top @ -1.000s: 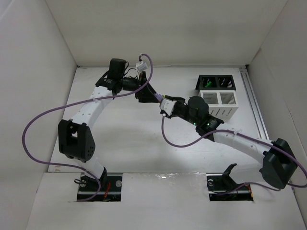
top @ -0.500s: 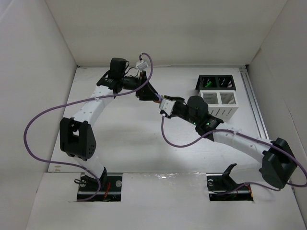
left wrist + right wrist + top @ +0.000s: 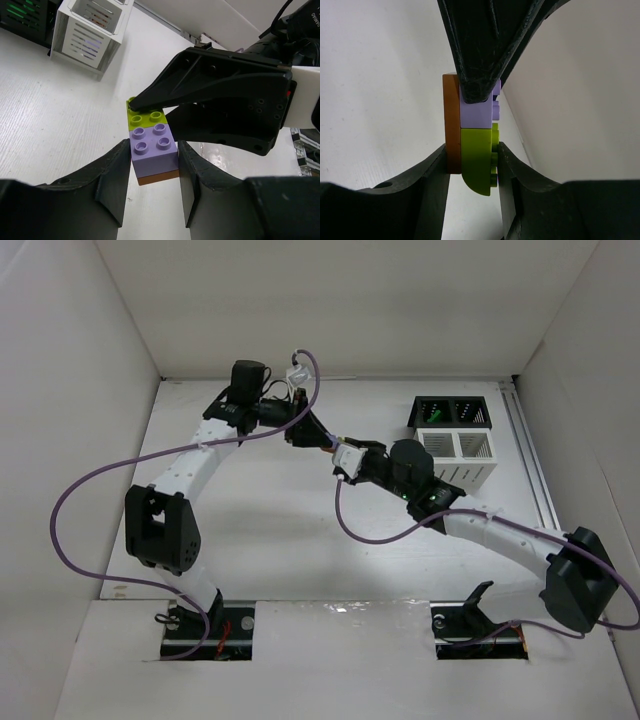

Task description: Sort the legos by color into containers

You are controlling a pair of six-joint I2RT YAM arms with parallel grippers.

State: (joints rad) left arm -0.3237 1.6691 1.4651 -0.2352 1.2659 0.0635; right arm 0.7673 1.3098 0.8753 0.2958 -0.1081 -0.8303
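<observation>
My right gripper is pressing the lime brick against the orange plate, so it should open, turn and grip the lime brick's sides (image 3: pixel 476 152) before it pulls the bricks apart.
A short lego stack (image 3: pixel 152 147) is held in the air between both grippers: a lime brick (image 3: pixel 147 117) and a purple brick side by side on an orange plate (image 3: pixel 157 177). My left gripper (image 3: pixel 154 170) is shut on the purple end. My right gripper (image 3: pixel 472 165) is shut on the lime end (image 3: pixel 477 160) and the orange plate (image 3: pixel 452 120). In the top view the two grippers meet at mid-table around the stack (image 3: pixel 327 445). The white container pair (image 3: pixel 458 455) and the black pair (image 3: pixel 452 412) stand at the back right.
Green pieces show inside the black bins (image 3: pixel 25 15); the white bin (image 3: pixel 90 35) stands beside them. Purple cables loop from both arms over the table (image 3: pixel 345 515). White walls enclose the table on three sides.
Both grippers and the stack have shifted very slightly toward the back. My left gripper has closed further; the right grip is unchanged.
</observation>
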